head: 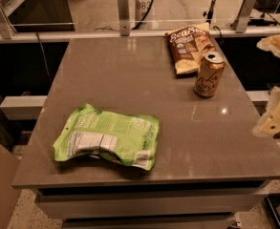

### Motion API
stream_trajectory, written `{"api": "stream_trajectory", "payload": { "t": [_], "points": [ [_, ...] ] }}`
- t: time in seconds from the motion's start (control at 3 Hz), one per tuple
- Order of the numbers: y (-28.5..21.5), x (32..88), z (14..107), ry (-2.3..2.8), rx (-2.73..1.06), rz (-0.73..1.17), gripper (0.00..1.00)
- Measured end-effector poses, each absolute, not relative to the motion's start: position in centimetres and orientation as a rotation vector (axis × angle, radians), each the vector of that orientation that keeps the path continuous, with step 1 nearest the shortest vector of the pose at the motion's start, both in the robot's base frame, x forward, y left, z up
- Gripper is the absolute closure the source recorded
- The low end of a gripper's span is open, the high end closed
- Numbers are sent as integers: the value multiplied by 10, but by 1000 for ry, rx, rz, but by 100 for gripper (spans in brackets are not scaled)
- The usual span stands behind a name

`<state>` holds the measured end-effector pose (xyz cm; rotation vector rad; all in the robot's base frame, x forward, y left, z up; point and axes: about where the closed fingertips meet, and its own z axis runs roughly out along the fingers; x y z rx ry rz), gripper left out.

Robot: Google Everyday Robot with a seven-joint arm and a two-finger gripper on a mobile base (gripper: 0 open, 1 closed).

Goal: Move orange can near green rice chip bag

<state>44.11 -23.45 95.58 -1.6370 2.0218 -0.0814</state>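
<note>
The gripper needs to go to the orange can next and close around the can's lower half (207, 83), so the can's top stays clear above the fingers.
The orange can (209, 75) stands upright on the right side of the grey table (130, 70), just in front of a brown and cream chip bag. The green rice chip bag (108, 137) lies flat near the table's front left, label panel up, far from the can. My gripper (274, 82) is at the right edge of the view, beyond the table's right edge and to the right of the can. Its two cream fingers (272, 119) stand wide apart with nothing between them.
The brown and cream chip bag (188, 47) lies at the back right of the table, touching or nearly touching the can. A rail with metal posts (123, 13) runs behind the table. A shelf edge (22, 106) sticks out at the left.
</note>
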Motion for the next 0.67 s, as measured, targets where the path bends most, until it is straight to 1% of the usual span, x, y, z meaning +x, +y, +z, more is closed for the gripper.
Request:
{"api": "stream_trajectory", "payload": {
  "t": [0.67],
  "points": [
    [-249, 469, 912, 2060, -1393, 14, 0]
  ]
}}
